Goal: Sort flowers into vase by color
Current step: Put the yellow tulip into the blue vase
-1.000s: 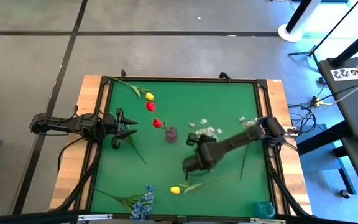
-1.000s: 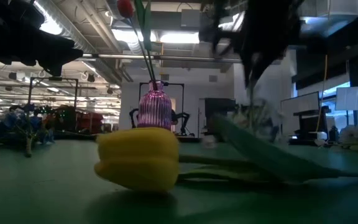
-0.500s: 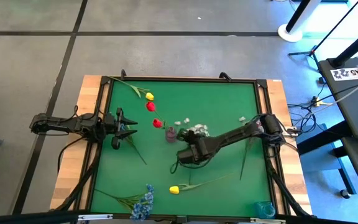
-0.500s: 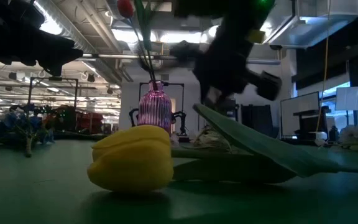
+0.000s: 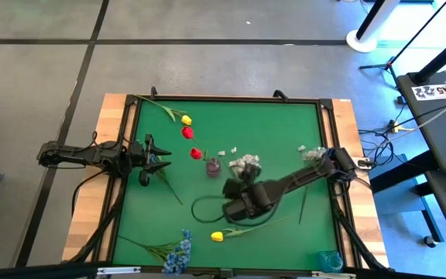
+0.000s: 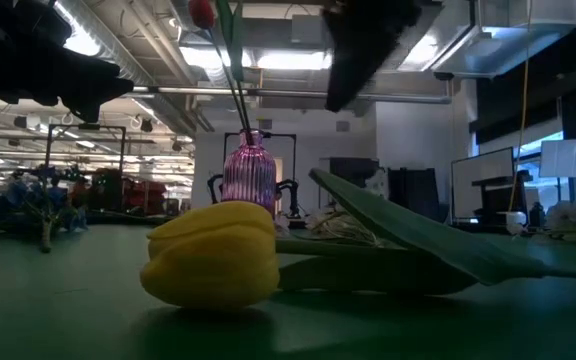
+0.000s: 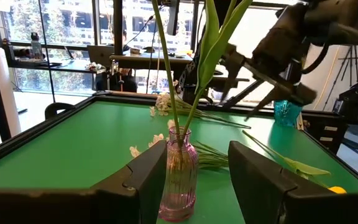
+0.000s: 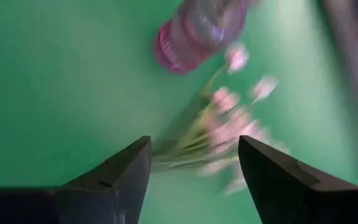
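The yellow flower near the front, beyond the blue spray, has the leafy part of the stem (image 5: 243, 230) that my right gripper should close on.
A pink glass vase (image 5: 213, 167) stands mid-table with red flowers (image 5: 192, 143) on green stems in it. A white spray (image 5: 245, 164) lies on the green mat right beside the vase, blurred in the right wrist view (image 8: 229, 124). My right gripper (image 5: 235, 188) hovers open above it (image 8: 194, 142), slanting down and touching nothing. My left gripper (image 5: 161, 159) waits open and level at the table's left, facing the vase (image 7: 178, 174). One yellow flower (image 5: 186, 120) lies at the far left. Another (image 5: 217, 235) lies near the front, and a blue spray (image 5: 180, 252) lies at the near edge.
Another white sprig (image 5: 310, 153) lies by the right arm's base. A teal cup (image 5: 330, 260) stands in the near right corner. A raised dark frame (image 5: 223, 98) rims the mat. Bare green mat spreads right of the vase and toward the far edge.
My right gripper carried the white spray toward the vase, rolling its wrist, then rose and drew back toward the near edge. The spray, hanging below the fingers a second ago, has come down and now lies on the mat beside the vase, free of the fingers.
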`<state>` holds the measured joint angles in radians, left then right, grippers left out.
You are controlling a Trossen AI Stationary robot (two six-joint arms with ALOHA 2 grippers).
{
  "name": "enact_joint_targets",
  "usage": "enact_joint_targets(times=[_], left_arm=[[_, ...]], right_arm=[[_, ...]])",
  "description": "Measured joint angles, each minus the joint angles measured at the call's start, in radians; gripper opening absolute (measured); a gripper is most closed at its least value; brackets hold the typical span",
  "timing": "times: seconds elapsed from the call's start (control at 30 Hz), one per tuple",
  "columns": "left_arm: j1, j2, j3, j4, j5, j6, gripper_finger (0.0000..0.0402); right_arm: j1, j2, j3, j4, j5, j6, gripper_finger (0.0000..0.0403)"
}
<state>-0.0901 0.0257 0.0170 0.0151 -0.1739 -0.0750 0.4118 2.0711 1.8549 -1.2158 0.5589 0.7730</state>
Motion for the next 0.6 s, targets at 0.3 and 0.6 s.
enact_joint_targets(times=[0.3, 0.6], left_arm=[[0.0, 0.0, 0.0, 0.0, 0.0, 0.0, 0.0167], [0.0, 0.0, 0.0, 0.0, 0.0, 0.0, 0.0167]], right_arm=[[0.0, 0.081, -0.001, 0.023, -0.152, 0.315, 0.0229], [0.009, 0.123, -0.002, 0.086, -0.228, 0.342, 0.021]])
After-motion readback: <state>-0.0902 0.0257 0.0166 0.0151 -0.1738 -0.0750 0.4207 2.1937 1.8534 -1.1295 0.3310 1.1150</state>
